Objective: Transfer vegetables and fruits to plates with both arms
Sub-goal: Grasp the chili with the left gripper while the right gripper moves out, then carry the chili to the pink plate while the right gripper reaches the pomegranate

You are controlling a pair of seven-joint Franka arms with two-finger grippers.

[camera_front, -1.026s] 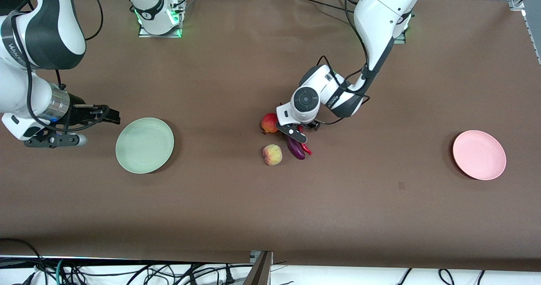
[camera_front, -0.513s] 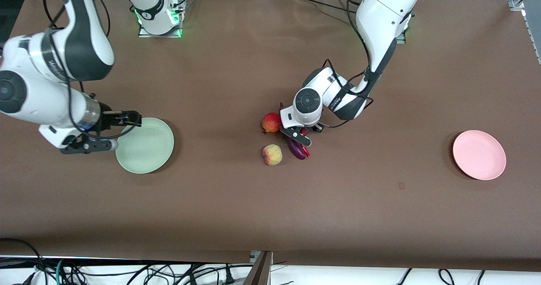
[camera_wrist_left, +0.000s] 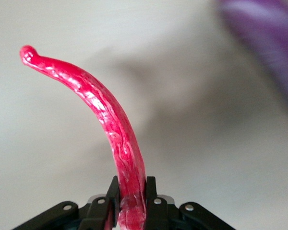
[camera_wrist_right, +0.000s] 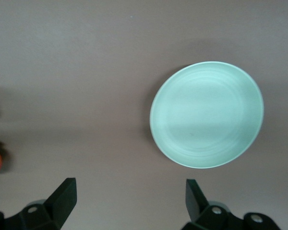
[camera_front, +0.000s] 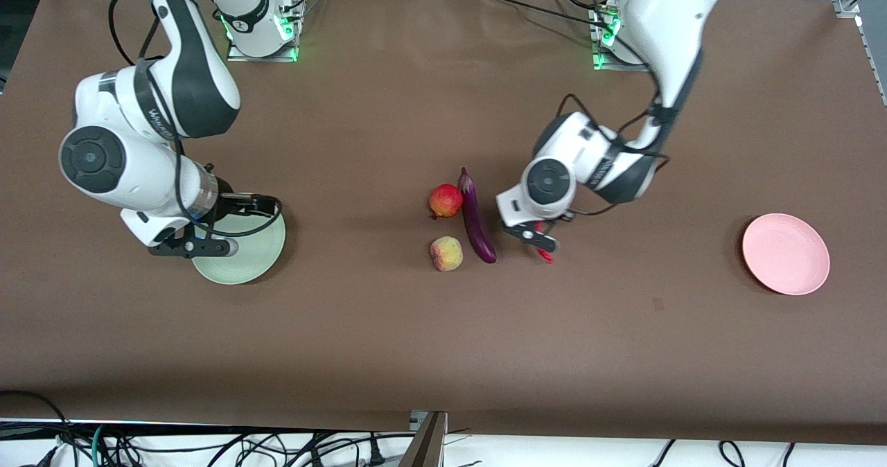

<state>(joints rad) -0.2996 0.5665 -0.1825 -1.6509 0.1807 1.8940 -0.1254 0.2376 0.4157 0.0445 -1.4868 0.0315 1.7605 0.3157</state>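
Note:
I will release the red chili pepper with my left gripper on the pink plate (camera_front: 774, 255), near the middle of it.
My left gripper (camera_front: 541, 239) is shut on the red chili pepper (camera_front: 546, 251) and holds it in the air over bare table, beside the purple eggplant (camera_front: 476, 215). In the left wrist view the chili (camera_wrist_left: 105, 120) curves out from between the jaws. The red-orange fruit (camera_front: 445, 200) and the peach (camera_front: 445, 253) lie beside the eggplant. My right gripper (camera_front: 267, 206) is open and empty over the pale green plate (camera_front: 244, 259), which also shows in the right wrist view (camera_wrist_right: 207, 115). The pink plate (camera_front: 786, 253) lies toward the left arm's end.
The brown table (camera_front: 443, 342) carries only the fruits, the eggplant and the two plates. The arm bases (camera_front: 262, 30) stand along the table's edge farthest from the front camera. Cables hang below the edge nearest that camera.
My left gripper has lifted the chili off the pile and carried it toward the pink plate, uncovering the eggplant. My right arm has swung in over the green plate.

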